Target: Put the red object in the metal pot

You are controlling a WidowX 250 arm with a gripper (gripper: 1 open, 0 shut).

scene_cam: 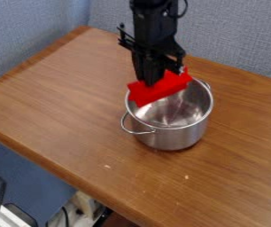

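The red object will be released from my gripper so that it rests inside the metal pot (176,109), close to the near side of the pot.
The red object (160,89) is a bright red bar, tilted, hanging over the back-left rim of the metal pot (174,135). My gripper (159,76) comes straight down from above and is shut on the bar's upper edge. The shiny pot stands upright on the wooden table, with one loop handle showing at its left side. The lower end of the bar seems to sit just above or at the rim; I cannot tell if it touches. The pot's inside shows only reflections.
The brown wooden table (55,97) runs diagonally, its front edge falling away at the lower left. A blue-grey wall stands close behind the arm. Cables and a white object (76,215) lie on the floor below the edge.
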